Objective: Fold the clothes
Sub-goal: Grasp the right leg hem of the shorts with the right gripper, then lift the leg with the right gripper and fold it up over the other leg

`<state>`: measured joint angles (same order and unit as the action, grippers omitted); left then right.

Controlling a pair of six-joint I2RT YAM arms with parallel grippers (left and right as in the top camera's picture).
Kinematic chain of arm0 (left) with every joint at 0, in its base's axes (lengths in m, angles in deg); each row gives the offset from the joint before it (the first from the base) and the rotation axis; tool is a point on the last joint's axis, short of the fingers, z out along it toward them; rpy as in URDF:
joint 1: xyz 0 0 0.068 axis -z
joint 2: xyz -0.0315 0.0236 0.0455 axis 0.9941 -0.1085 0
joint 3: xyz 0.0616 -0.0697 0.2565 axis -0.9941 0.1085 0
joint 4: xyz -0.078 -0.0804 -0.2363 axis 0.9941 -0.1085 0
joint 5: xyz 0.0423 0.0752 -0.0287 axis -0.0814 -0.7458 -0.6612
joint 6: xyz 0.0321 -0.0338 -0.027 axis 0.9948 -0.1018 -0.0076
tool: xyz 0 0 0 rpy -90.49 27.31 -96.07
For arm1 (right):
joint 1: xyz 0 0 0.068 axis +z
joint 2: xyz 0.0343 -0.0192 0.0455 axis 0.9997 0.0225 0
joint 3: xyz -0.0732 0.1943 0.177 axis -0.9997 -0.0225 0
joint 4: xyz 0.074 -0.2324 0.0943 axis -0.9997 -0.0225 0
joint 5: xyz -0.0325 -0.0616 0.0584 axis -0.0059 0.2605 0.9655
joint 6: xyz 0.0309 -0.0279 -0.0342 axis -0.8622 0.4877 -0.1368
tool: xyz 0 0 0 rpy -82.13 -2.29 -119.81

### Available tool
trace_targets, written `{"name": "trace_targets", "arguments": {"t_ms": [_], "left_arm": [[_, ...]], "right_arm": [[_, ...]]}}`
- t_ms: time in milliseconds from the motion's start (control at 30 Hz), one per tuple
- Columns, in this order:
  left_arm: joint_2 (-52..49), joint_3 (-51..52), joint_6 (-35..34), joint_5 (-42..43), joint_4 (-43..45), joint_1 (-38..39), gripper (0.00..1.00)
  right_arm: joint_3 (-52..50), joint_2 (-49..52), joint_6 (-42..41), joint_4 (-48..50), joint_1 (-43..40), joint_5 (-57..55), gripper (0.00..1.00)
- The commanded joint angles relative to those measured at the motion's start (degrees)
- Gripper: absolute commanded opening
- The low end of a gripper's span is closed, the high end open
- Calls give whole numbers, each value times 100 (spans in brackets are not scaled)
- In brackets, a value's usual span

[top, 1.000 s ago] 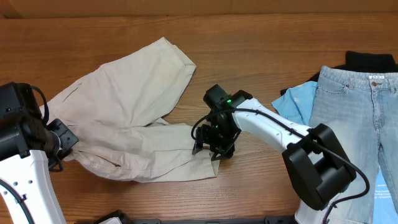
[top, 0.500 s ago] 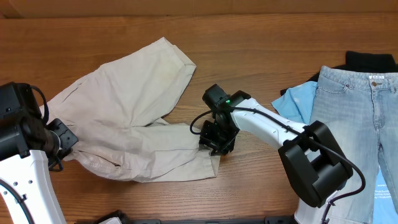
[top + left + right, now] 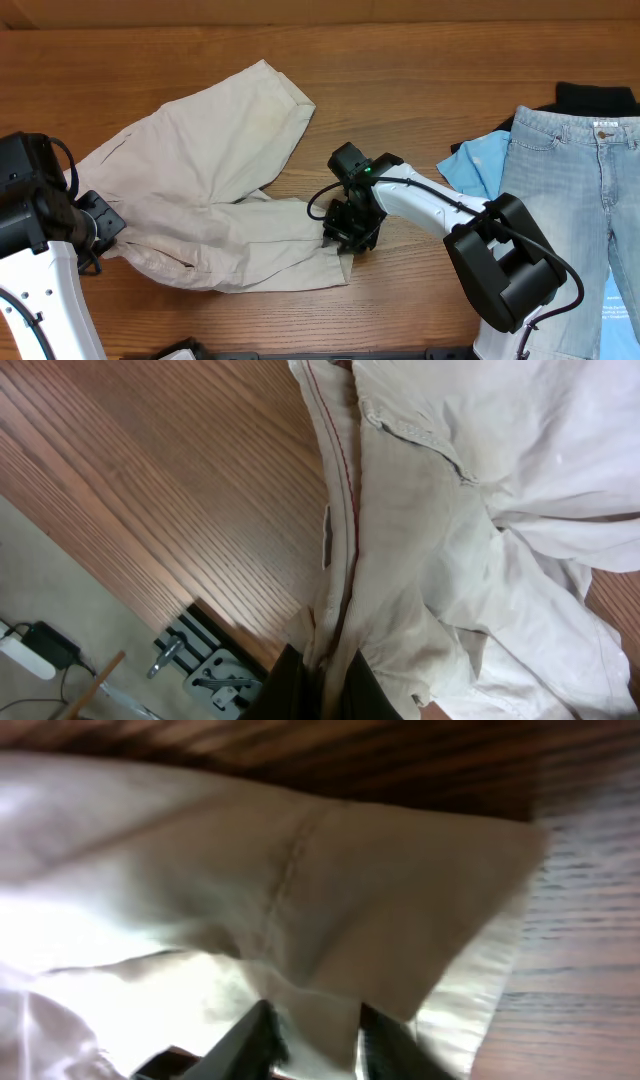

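Note:
Next, my left gripper lets go of the waistband edge on the trousers' waist end (image 3: 129,226), just beyond that gripper's fingertips.
The pale beige trousers (image 3: 200,170) lie crumpled across the left half of the wooden table, one leg reaching up to the back, the other toward the middle. My left gripper (image 3: 105,232) is shut on the waistband edge at the left; in the left wrist view the fingers (image 3: 322,685) pinch a fold of the trousers (image 3: 450,540). My right gripper (image 3: 345,238) sits on the hem of the nearer leg. In the right wrist view its fingers (image 3: 315,1035) close round a raised fold of the trousers (image 3: 330,890).
Light blue denim jeans (image 3: 570,200) lie at the right, over a sky-blue top (image 3: 475,165) and a black garment (image 3: 595,98). The table's front edge and a metal bracket (image 3: 205,665) show in the left wrist view.
My right gripper has shifted slightly down and right on the leg hem and is closing on the cloth. The left arm has not moved.

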<state>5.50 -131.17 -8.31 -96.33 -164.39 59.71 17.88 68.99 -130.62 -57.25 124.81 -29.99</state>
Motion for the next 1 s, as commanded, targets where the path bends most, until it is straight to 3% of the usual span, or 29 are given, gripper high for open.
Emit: {"name": "trace_targets", "arguments": {"t_ms": [0, 67, 267, 600, 967], "left_arm": [[17, -17, -116, -105, 55, -42, 7], [17, -17, -114, -105, 52, -42, 7], [20, -17, -74, -118, 22, -42, 5], [20, -20, -76, -96, -588, -42, 4], [114, -11, -33, 208, -809, -42, 4]], "right_arm": [[-22, 17, 22, 31, 28, 142, 19], [-22, 17, 24, 9, 28, 181, 4], [144, -96, 590, -212, -155, 83, 4], [1891, -1853, 1705, -2216, -752, -2898, 4], [2385, -2243, 1869, -1683, -1029, -3475, 4]]}}
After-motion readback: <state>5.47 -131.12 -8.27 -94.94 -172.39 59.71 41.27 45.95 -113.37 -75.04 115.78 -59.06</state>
